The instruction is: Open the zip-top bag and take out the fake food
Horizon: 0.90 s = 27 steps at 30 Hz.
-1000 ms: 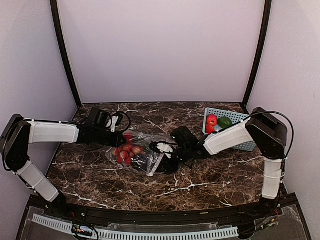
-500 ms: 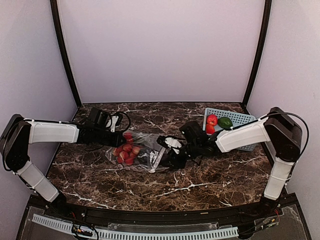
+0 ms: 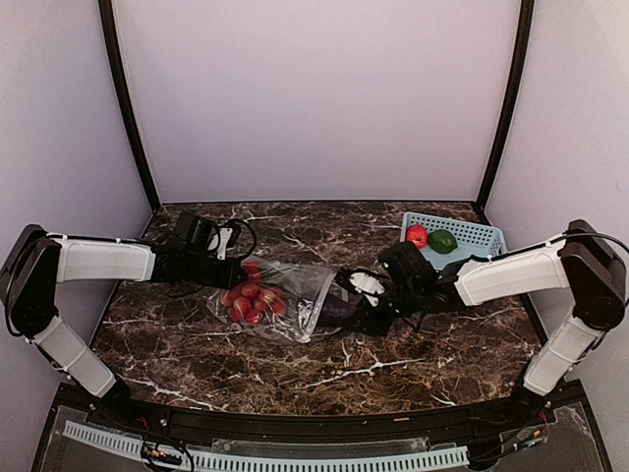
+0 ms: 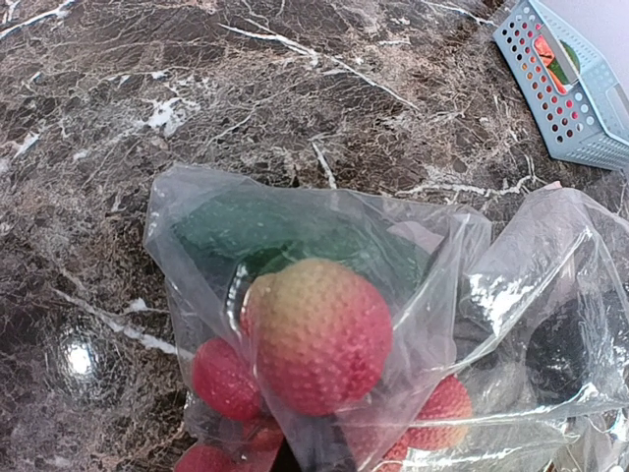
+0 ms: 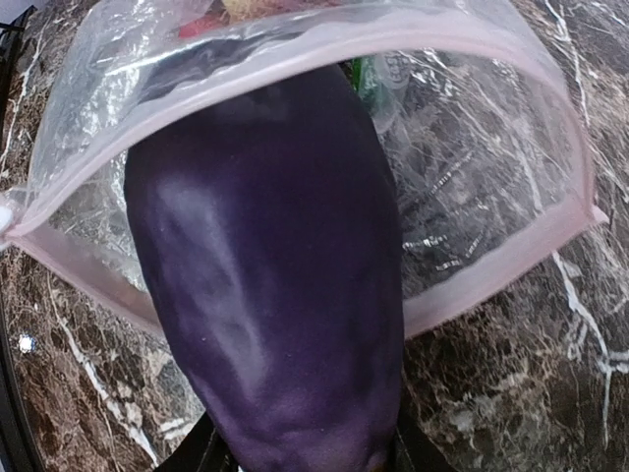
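The dark purple eggplant, now halfway out through the bag's zip strip, will be let go by my right gripper inside the light blue basket, at its right end (image 3: 482,253).
The clear zip-top bag (image 3: 295,295) lies left of the table's middle, its open mouth facing right. Several red fake fruits (image 3: 251,298) sit in its left end. In the left wrist view a bumpy red-yellow fruit (image 4: 319,334) and a green piece (image 4: 285,231) show through the plastic. My left gripper (image 3: 228,273) is shut on the bag's closed left end. My right gripper (image 3: 359,307) is shut on a dark purple eggplant (image 5: 275,275), which sticks halfway out through the pinkish-white zip strip (image 5: 491,280). The eggplant also shows in the top view (image 3: 337,308).
The light blue perforated basket (image 3: 482,233) stands at the back right, holding a red fruit (image 3: 417,236) and a green one (image 3: 443,241). Its corner shows in the left wrist view (image 4: 580,118). Dark marble table around; walls enclose the back and sides.
My right gripper has moved to the right, drawing the eggplant out of the bag's mouth and stretching the bag that way. The left gripper has stayed put.
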{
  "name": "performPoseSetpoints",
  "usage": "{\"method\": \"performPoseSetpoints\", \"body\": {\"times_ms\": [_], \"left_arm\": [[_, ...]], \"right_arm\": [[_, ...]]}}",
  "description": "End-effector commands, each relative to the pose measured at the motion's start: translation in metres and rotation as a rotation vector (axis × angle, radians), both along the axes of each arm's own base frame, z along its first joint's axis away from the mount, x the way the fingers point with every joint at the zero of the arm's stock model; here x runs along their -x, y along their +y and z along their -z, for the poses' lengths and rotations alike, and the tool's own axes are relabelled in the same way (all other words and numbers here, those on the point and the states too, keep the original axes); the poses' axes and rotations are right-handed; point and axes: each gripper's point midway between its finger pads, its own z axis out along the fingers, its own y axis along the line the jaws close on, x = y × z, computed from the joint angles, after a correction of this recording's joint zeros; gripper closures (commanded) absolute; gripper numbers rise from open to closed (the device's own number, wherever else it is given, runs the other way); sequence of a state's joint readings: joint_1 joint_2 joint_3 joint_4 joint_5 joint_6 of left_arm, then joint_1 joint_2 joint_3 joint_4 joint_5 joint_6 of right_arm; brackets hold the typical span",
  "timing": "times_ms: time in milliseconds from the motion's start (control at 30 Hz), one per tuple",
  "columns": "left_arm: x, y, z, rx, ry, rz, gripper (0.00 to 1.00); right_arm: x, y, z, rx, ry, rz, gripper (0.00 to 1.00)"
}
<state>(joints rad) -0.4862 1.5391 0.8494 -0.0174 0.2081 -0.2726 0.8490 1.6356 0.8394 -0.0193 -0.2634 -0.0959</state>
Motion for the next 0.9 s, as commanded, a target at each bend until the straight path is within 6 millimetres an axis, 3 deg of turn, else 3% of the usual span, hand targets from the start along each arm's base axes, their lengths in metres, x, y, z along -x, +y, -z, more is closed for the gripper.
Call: {"method": "performPoseSetpoints", "body": {"times_ms": [0, 200, 367, 633, 867], "left_arm": [[-0.001, 0.005, 0.002, -0.023, 0.004, -0.009, 0.99], [-0.002, 0.004, 0.003, -0.017, 0.006, -0.008, 0.99], [-0.002, 0.004, 0.004, -0.016, 0.009, -0.009, 0.99], [-0.002, 0.002, 0.005, -0.006, 0.011, -0.008, 0.99], [-0.002, 0.002, 0.003, -0.005, 0.007, -0.009, 0.99]], "right_arm": [[-0.002, -0.028, 0.0, 0.035, 0.008, 0.109, 0.74], [-0.005, -0.059, 0.0, 0.058, 0.031, 0.234, 0.76], [-0.014, -0.08, -0.022, -0.028, 0.039, 0.32, 0.76], [-0.067, -0.136, -0.075, -0.119, -0.054, 0.527, 0.77], [-0.116, -0.216, -0.096, -0.156, -0.088, 0.812, 0.77]]}}
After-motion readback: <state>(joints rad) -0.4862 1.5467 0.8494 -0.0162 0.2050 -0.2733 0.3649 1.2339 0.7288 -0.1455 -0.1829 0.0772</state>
